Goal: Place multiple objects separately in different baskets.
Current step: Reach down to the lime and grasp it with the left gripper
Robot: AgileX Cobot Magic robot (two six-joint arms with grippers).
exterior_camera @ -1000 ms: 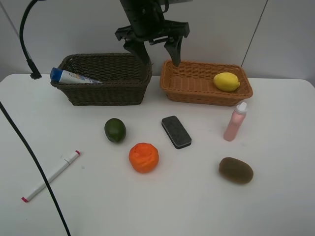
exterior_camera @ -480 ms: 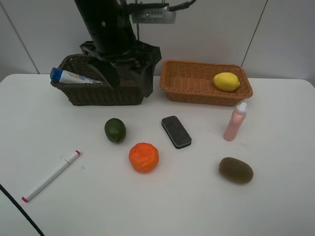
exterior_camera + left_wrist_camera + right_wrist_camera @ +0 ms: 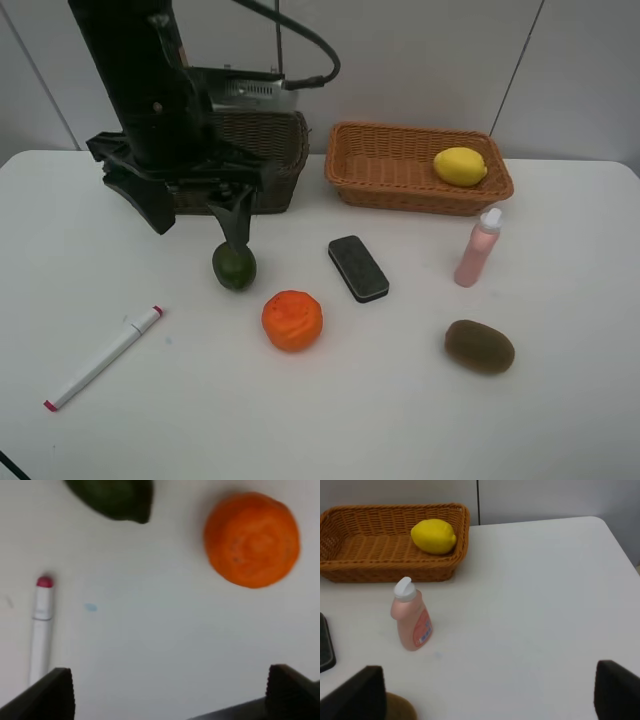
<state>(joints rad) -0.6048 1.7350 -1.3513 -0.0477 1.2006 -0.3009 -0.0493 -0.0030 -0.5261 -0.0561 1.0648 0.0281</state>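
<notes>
The green lime near the orange is next for my left gripper, which should go to it and grab it around the lime's middle [image 3: 234, 267] [image 3: 115, 492].
My left gripper [image 3: 193, 215] hangs open in front of the dark brown basket [image 3: 285, 150], its fingers just behind and left of the green lime [image 3: 234, 266]. In the left wrist view the open gripper [image 3: 170, 692] holds nothing, with the lime [image 3: 112, 497], orange [image 3: 251, 539] and red-tipped marker [image 3: 42, 620] on the table below. The lemon [image 3: 460, 165] lies in the light tan basket [image 3: 400, 190]. On the table are the orange [image 3: 292, 320], black eraser [image 3: 358, 267], pink bottle [image 3: 478, 248], kiwi [image 3: 479, 346] and marker [image 3: 103, 357]. My right gripper [image 3: 487, 695] is open and empty.
The left arm covers most of the dark basket and what is inside it. The right wrist view shows the tan basket [image 3: 350, 572] with the lemon [image 3: 434, 536], the pink bottle [image 3: 411, 617] upright, and bare white table out to the right edge.
The left arm has swung from above the gap between the baskets to the left and forward, coming down in front of the dark basket near the lime. The objects have not moved.
</notes>
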